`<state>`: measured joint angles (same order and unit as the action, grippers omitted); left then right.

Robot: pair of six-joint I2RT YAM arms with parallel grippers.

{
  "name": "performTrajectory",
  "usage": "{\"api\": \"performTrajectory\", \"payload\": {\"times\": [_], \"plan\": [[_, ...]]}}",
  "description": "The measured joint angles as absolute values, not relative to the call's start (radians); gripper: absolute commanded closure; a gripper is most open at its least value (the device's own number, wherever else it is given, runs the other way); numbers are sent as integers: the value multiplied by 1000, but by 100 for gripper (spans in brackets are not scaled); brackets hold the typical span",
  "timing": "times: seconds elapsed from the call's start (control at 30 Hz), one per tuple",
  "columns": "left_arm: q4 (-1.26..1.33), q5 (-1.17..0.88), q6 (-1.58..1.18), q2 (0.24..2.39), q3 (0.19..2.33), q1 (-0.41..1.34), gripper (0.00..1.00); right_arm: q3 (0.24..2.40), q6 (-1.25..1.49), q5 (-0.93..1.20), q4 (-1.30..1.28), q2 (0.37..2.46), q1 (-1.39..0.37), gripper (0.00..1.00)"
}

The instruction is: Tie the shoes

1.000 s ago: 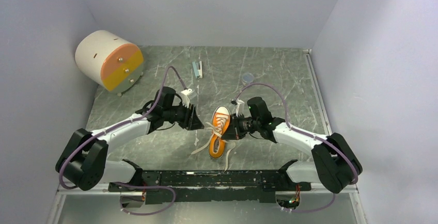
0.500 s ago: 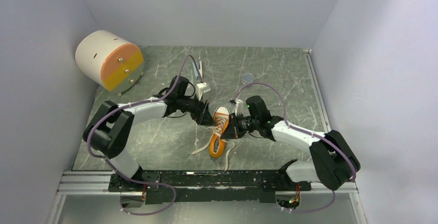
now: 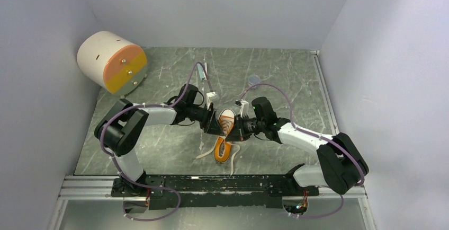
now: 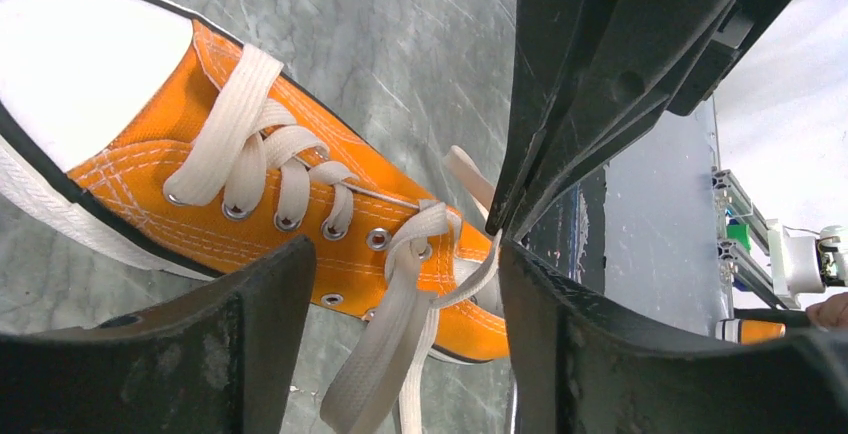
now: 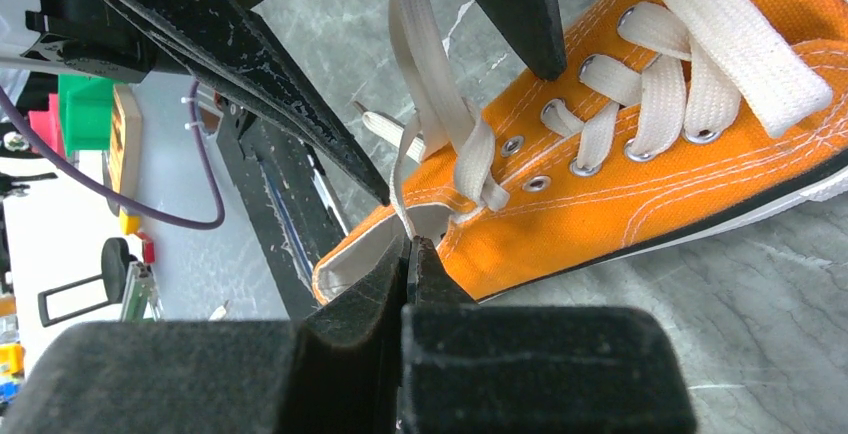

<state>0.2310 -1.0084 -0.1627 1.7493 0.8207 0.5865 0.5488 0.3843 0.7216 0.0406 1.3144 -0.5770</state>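
The thin piece of lace is held away from the lace crossing by my right gripper, so next my left gripper pinches the lace loop (image 4: 385, 344) before my right gripper moves there.
The orange sneaker (image 3: 224, 137) lies mid-table, white toe cap pointing away from the arms, and its white laces (image 3: 207, 150) trail loose on both sides. My right gripper (image 3: 237, 126) is at the shoe's right side. In the right wrist view it (image 5: 408, 246) is shut on a thin lace strand (image 5: 399, 189) running from the top eyelets. My left gripper (image 3: 214, 126) is at the shoe's left side. In the left wrist view it (image 4: 405, 329) is open, with the loose lace (image 4: 385, 354) hanging between its fingers and the shoe (image 4: 250, 204) beyond.
A white and orange cylinder (image 3: 112, 61) stands at the back left. A small blue and white object (image 3: 201, 71) and a small round disc (image 3: 254, 80) lie at the back. The black mounting rail (image 3: 222, 185) runs along the near edge. Walls close three sides.
My left arm has edged right, from just left of the shoe to right against its laces. My right gripper has stayed at the shoe, edging slightly left.
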Motion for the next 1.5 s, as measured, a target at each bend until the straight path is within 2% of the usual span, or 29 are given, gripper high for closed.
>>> {"api": "performTrajectory", "payload": {"times": [0.07, 0.27, 0.37, 0.5, 0.63, 0.73, 0.9, 1.0, 1.07, 1.13, 1.23, 1.33, 1.5], "plan": [[240, -1014, -167, 1755, 812, 587, 24, 549, 384, 722, 40, 1318, -577, 100], [292, -1023, -188, 1755, 782, 587, 39, 550, 383, 719, 39, 1322, -577, 100], [310, -1035, -203, 1760, 776, 587, 39, 550, 382, 719, 39, 1326, -577, 100], [323, -1044, -212, 1765, 773, 587, 49, 550, 382, 718, 40, 1332, -577, 100], [326, -1048, -214, 1766, 768, 587, 44, 550, 384, 714, 40, 1336, -577, 100], [327, -1051, -214, 1766, 763, 587, 45, 550, 389, 710, 43, 1336, -577, 100], [334, -1051, -213, 1766, 756, 587, 57, 551, 398, 704, 47, 1337, -577, 100], [334, -1050, -215, 1766, 754, 587, 78, 556, 400, 704, 49, 1341, -577, 99], [340, -1047, -218, 1766, 749, 588, 87, 559, 400, 703, 46, 1343, -577, 85], [342, -1039, -217, 1764, 747, 589, 91, 571, 402, 695, 20, 1345, -577, 70], [338, -1014, -216, 1752, 744, 591, 93, 619, 393, 660, -76, 1330, -577, 61], [336, -990, -218, 1729, 744, 591, 93, 667, 377, 614, -153, 1285, -575, 56], [344, -974, -236, 1694, 735, 591, 95, 739, 327, 566, -197, 1301, -575, 58]]}}
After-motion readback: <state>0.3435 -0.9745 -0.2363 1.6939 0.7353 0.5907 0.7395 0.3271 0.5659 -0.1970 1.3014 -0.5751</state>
